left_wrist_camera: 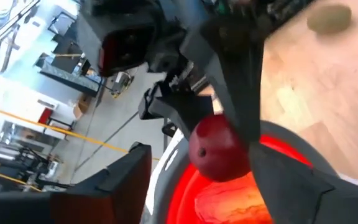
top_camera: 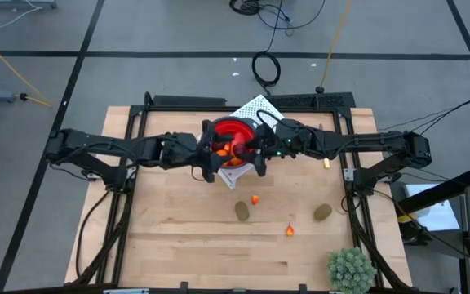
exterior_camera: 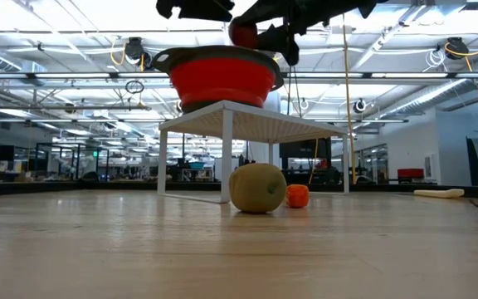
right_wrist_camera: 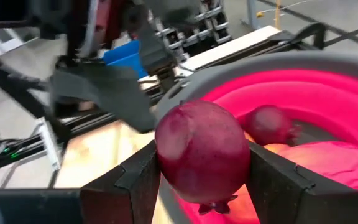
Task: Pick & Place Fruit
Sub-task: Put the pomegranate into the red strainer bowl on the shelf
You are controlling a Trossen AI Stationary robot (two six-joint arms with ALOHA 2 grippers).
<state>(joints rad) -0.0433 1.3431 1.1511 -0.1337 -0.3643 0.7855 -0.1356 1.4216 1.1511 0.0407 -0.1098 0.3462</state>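
The dark red ball in my right gripper is beyond my left fingers, so my open left gripper needs to move in and take the ball's free sides (left_wrist_camera: 201, 155).
A red bowl with a grey rim (top_camera: 233, 131) stands on a white rack (exterior_camera: 222, 116) at the table's far middle. It holds a dark red ball (right_wrist_camera: 269, 124) and orange-red pieces (right_wrist_camera: 328, 158). My right gripper (right_wrist_camera: 204, 168) is shut on another dark red ball (right_wrist_camera: 202, 152) just above the bowl; the low view shows that ball (exterior_camera: 243, 33) over the rim. My left gripper (left_wrist_camera: 197, 165) hangs open at the bowl's left side, facing that ball (left_wrist_camera: 219, 146). Two brown-green ovals (top_camera: 241, 211) (top_camera: 322, 212) and two orange bits (top_camera: 254, 198) (top_camera: 290, 230) lie on the table. My right gripper pinches the dark red ball between its two fingers (right_wrist_camera: 138, 180), one on each opposite side (right_wrist_camera: 166, 149) at its widest part. The fingers come slanting down from the table's right. The ball is lifted clear above the bowl, its small crown end (right_wrist_camera: 213, 206) pointing down.
A spiky green plant (top_camera: 351, 269) stands at the near right corner. A pale stick-like piece (exterior_camera: 438, 193) lies at the table's right. The two arms crowd together over the bowl. The near half of the wooden table (top_camera: 186, 245) holds only the scattered fruit and the plant.
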